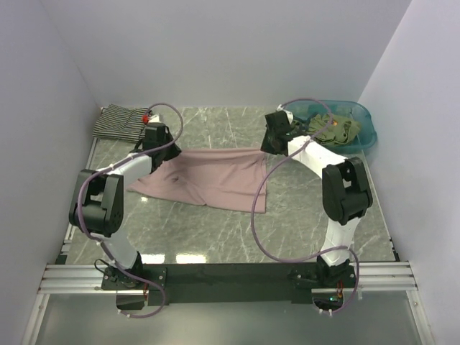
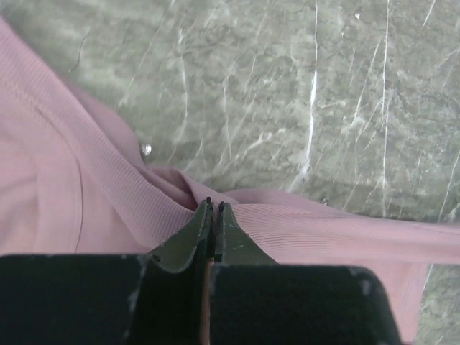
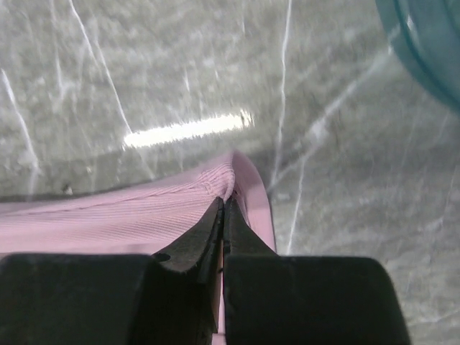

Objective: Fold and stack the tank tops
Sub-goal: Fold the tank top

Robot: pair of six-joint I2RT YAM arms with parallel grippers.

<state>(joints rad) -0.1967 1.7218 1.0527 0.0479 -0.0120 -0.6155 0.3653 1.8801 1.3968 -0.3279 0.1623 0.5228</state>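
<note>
The pink tank top's far edge is in my left gripper and its strap lies loose beyond the fingers, so my left gripper should open and grab that loose strap (image 2: 79,129).
The dusty pink tank top (image 1: 212,178) lies spread across the middle of the marble table. My left gripper (image 1: 169,151) is shut on its far edge, in from the left end; the left wrist view shows the jaws (image 2: 214,205) pinching a fold of the pink ribbed cloth (image 2: 86,208). My right gripper (image 1: 268,149) is shut on its far right corner; the right wrist view shows the jaws (image 3: 224,203) closed on the pink hem (image 3: 144,215). A striped tank top (image 1: 121,121) lies folded at the far left. Olive green tank tops (image 1: 334,128) sit in the basin.
A teal plastic basin (image 1: 366,133) stands at the far right, its rim showing in the right wrist view (image 3: 424,43). White walls close in on the left, back and right. Cables loop from both arms over the table.
</note>
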